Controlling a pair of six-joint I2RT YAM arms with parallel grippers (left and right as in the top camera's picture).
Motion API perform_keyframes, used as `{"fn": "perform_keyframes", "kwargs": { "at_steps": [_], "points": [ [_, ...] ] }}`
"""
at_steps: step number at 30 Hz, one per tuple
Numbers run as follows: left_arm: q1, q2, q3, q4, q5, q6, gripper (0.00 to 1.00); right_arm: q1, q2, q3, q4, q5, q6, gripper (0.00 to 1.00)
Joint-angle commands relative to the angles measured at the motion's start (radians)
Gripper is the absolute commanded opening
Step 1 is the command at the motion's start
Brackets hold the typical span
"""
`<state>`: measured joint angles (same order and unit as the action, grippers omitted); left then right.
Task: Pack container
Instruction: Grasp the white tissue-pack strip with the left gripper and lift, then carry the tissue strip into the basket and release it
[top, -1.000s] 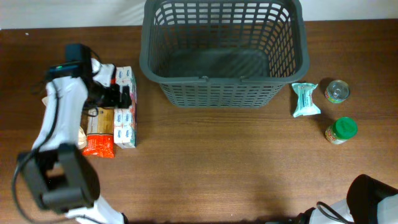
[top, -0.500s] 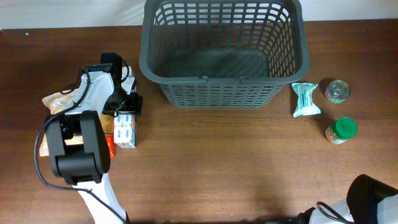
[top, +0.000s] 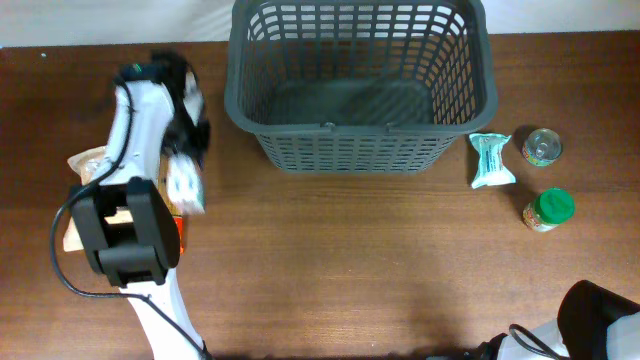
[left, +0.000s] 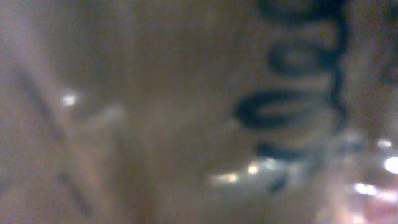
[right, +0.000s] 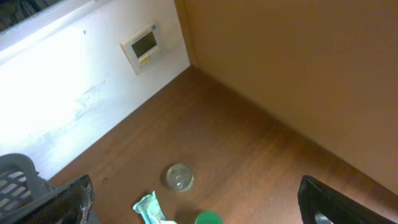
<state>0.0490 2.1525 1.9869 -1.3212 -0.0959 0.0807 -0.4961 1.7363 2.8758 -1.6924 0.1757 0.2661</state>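
Note:
Next, my left gripper sets the white and blue pack, now hanging tilted beside the basket, free on the basket's bottom, close to its slotted back side (top: 355, 87).
The container (top: 232, 95), a large dark grey slotted basket, stands at the back centre with nothing visible inside. My left gripper (top: 188, 130) hovers left of it, shut on a white and blue pack (top: 186, 186) that hangs tilted and motion-blurred below it. The left wrist view is filled by blurred pale packaging (left: 186, 112) with dark lettering; its fingers do not show. My right gripper (right: 196, 208) stands wide open and holds nothing, high above the table's right end. Its arm (top: 600, 320) shows at the bottom right corner.
Right of the basket lie a green sachet (top: 491, 160), a small tin can (top: 542, 146) and a green-lidded jar (top: 548, 209). A tan bag (top: 88, 165) and an orange packet (top: 178, 230) lie under the left arm. A white wall runs behind the table.
My left gripper has closed on the white and blue pack and lifted it off its spot beside the orange packet, swinging toward the back. The right arm has not moved.

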Motion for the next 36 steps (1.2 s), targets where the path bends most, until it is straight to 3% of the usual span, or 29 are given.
{"fn": "perform_keyframes", "kwargs": {
  "at_steps": [1, 5, 9, 13, 20, 24, 27, 34, 35, 36],
  "points": [
    [0.008, -0.032, 0.319, -0.055, -0.122, -0.006, 0.02, -0.006, -0.007, 0.005, -0.006, 0.016, 0.012, 0.99],
    [-0.002, -0.032, 0.681, -0.074, -0.075, 0.081, 0.01, -0.006, -0.007, 0.005, -0.006, 0.016, 0.012, 0.99],
    [-0.039, -0.032, 0.979, -0.003, 0.112, 0.293, 0.02, -0.006, -0.007, 0.005, -0.006, 0.017, 0.012, 0.99],
    [-0.100, -0.032, 1.115, 0.064, 0.285, 0.472, 0.02, -0.006, -0.007, 0.005, -0.006, 0.016, 0.012, 0.99],
    [-0.306, -0.010, 1.042, 0.052, 0.375, 1.007, 0.02, -0.006, -0.007, 0.005, -0.006, 0.016, 0.012, 0.99],
    [-0.396, 0.026, 0.926, 0.053, 0.336, 1.140, 0.02, -0.006, -0.007, 0.005, -0.006, 0.016, 0.012, 0.99],
    [-0.451, 0.073, 0.829, 0.077, 0.272, 1.204, 0.02, -0.006, -0.007, 0.005, -0.006, 0.016, 0.012, 0.99],
    [-0.523, 0.250, 0.710, 0.201, 0.029, 1.204, 0.02, -0.006, -0.007, 0.005, -0.006, 0.016, 0.012, 0.99],
    [-0.527, 0.275, 0.706, 0.212, 0.021, 1.204, 0.02, -0.006, -0.007, 0.005, -0.006, 0.016, 0.012, 0.99],
    [-0.529, 0.299, 0.701, 0.223, 0.016, 1.204, 0.09, -0.006, -0.007, 0.005, -0.006, 0.016, 0.012, 0.99]
  ]
}}
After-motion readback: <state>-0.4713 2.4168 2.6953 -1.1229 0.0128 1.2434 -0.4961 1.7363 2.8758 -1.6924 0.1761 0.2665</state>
